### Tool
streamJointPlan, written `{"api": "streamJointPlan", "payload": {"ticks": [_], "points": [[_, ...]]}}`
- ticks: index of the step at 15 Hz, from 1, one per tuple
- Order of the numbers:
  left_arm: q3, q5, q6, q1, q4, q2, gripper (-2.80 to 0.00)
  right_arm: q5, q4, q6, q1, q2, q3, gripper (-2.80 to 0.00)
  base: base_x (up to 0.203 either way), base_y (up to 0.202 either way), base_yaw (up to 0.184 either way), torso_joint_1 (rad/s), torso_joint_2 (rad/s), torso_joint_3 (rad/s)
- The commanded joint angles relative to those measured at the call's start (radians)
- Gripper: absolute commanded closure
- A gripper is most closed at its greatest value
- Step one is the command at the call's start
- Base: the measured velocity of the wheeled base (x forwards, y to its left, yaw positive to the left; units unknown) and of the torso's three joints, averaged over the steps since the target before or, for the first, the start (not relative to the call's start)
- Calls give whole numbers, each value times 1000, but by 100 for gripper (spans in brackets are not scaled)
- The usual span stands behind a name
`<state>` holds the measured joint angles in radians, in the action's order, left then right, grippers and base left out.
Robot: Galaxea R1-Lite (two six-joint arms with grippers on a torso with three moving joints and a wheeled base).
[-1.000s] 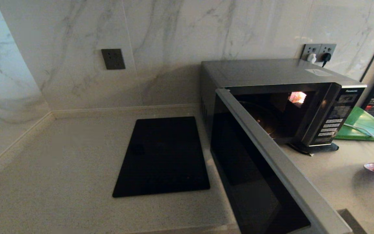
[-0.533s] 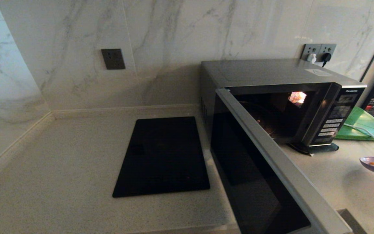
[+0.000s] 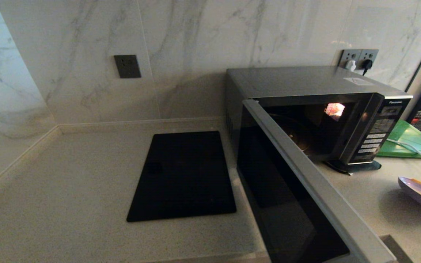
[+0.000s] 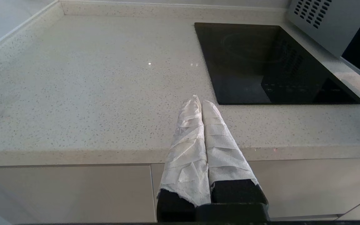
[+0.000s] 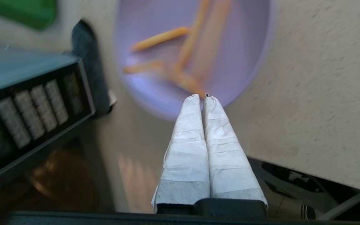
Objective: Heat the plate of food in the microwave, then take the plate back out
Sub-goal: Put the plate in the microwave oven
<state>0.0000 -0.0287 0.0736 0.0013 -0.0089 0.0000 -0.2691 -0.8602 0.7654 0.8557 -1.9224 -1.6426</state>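
Observation:
My right gripper needs to set the plate of food down on the counter (image 5: 200,44) in front of the green board.
The plate of food (image 3: 420,191), a small lavender plate with orange-yellow sticks, hangs tilted above the counter at the far right, its shadow beneath it. In the right wrist view my right gripper (image 5: 202,96) is shut on the near rim of the plate of food (image 5: 198,47); the arm itself is out of the head view. The microwave (image 3: 305,82) stands left of the plate. Its door (image 3: 291,197) is swung wide open toward me and the cavity is lit. Its button panel (image 5: 33,103) is close to the plate. My left gripper (image 4: 198,100) is shut and empty over the counter's front edge.
A flat black cooktop (image 3: 185,175) lies in the counter left of the microwave. A green board (image 3: 411,140) and a white cable (image 3: 408,148) lie behind the plate. Wall sockets (image 3: 358,58) sit above the microwave. The open door juts out over the counter's front edge.
The plate, already up off the counter, has shifted a little to the left, toward the microwave, and tipped. The left arm has not moved.

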Motion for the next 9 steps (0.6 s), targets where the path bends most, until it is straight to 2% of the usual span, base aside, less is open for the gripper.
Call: {"api": "streamJointPlan", "payload": {"ticks": [1, 9], "points": [[0, 0, 2, 0, 0, 2, 0, -16, -5, 0, -1, 30, 14, 0, 0, 0, 0, 0, 0, 0], [0, 0, 2, 0, 0, 2, 0, -12, -3, -27, 0, 22, 38, 0, 0, 0, 0, 0, 0, 0]]}}
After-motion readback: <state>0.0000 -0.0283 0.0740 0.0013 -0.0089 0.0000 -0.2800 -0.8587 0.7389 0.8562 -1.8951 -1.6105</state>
